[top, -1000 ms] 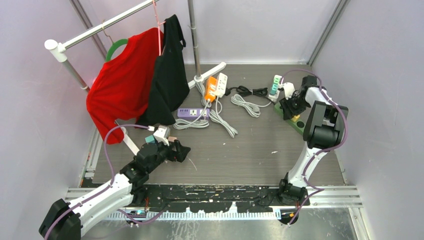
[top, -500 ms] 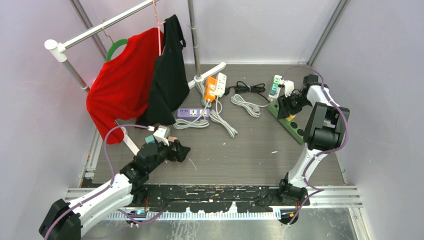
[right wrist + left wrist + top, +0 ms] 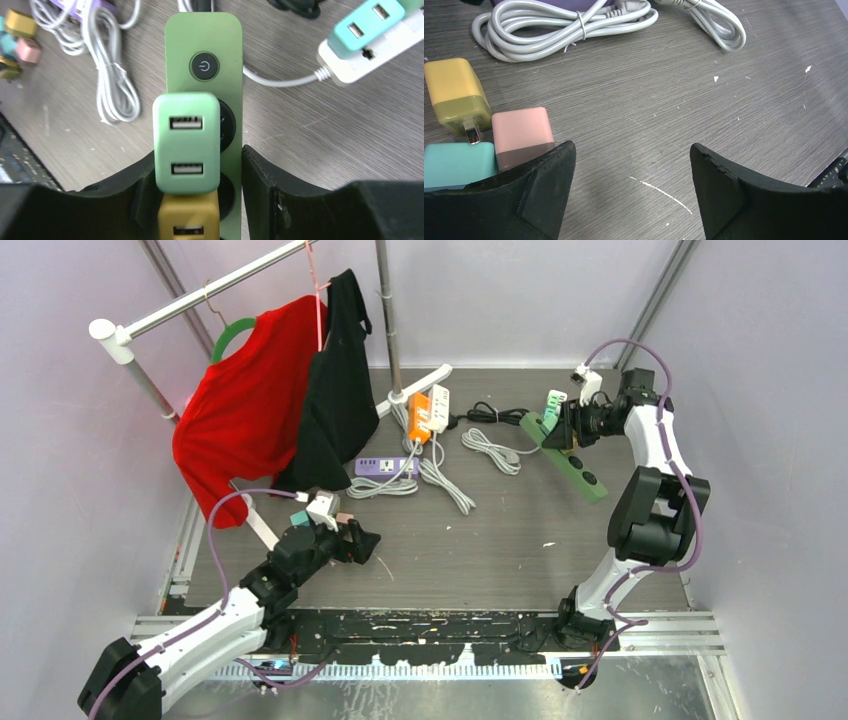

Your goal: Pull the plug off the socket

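Observation:
Next, my right gripper lets go of the green socket strip on the bare table between the white coiled cable and the table's front edge (image 3: 487,554) (image 3: 119,168).
A dark green socket strip (image 3: 582,470) hangs slanted over the far right of the table, and my right gripper (image 3: 565,430) is at its far end. In the right wrist view a light green USB plug (image 3: 186,145) sits in the socket strip (image 3: 231,60), with a yellow plug (image 3: 187,220) just behind it. My right gripper (image 3: 197,165) is shut across them. Its left finger presses the green plug's side and its right finger presses the strip's edge. My left gripper (image 3: 631,170) hangs open over bare table, holding nothing.
Pink (image 3: 521,132), yellow (image 3: 456,92) and teal (image 3: 454,165) chargers lie loose beside my left finger. A white strip with a teal plug (image 3: 365,45) lies near the green strip. Orange and white strips (image 3: 430,412), a purple strip (image 3: 385,465), coiled cables (image 3: 495,450) and a clothes rack with shirts (image 3: 250,400) fill the far left.
My right arm has reached farther back and higher. The green strip came along with it, lifted off the table. The left arm has stayed still.

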Motion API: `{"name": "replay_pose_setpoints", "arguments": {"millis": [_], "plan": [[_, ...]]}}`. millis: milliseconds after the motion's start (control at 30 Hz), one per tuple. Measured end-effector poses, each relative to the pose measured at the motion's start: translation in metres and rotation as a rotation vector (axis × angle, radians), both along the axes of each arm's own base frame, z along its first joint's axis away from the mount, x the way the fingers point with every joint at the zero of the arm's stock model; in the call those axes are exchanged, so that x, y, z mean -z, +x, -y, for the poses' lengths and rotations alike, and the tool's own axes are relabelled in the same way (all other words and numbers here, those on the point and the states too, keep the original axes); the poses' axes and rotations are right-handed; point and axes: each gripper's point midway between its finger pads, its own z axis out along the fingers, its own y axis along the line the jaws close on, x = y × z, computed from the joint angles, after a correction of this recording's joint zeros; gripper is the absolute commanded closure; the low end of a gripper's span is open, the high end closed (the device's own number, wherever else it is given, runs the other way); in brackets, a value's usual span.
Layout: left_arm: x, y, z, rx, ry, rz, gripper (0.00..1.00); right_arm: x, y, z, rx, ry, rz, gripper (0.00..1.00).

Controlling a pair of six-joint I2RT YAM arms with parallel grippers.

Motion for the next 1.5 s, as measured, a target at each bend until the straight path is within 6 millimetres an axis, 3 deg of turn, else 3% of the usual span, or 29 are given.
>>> {"name": "replay_pose_setpoints", "arguments": {"millis": [333, 533, 733, 900, 1100, 1267, 1367, 1500], "plan": [[0.0, 0.0, 0.0, -0.001, 0.0, 0.0, 0.16, -0.067, -0.006, -0.049, -0.036, 0.146, 0.109, 0.98], [0.0, 0.0, 0.0, -0.002, 0.001, 0.0, 0.16, -0.091, -0.029, -0.092, -0.171, 0.159, 0.174, 0.98], [0.0, 0.0, 0.0, -0.002, 0.0, 0.001, 0.17, -0.065, -0.076, -0.14, -0.43, 0.12, 0.145, 0.98], [-0.003, 0.0, 0.0, -0.001, -0.006, 0.009, 0.16, -0.023, -0.126, -0.172, -0.69, 0.019, 0.101, 0.98], [-0.006, 0.001, 0.0, -0.001, -0.014, 0.018, 0.16, 0.035, -0.178, -0.184, -0.931, -0.093, 0.053, 0.98], [-0.006, 0.001, 0.0, -0.001, -0.014, 0.018, 0.16, 0.069, -0.212, -0.196, -1.131, -0.136, 0.069, 0.96], [-0.006, 0.0, 0.0, -0.001, -0.014, 0.018, 0.16, 0.084, -0.225, -0.199, -1.219, -0.161, 0.077, 0.94], [-0.006, 0.001, 0.0, -0.001, -0.013, 0.018, 0.16, 0.099, -0.229, -0.2, -1.281, -0.238, 0.111, 0.8]]}}
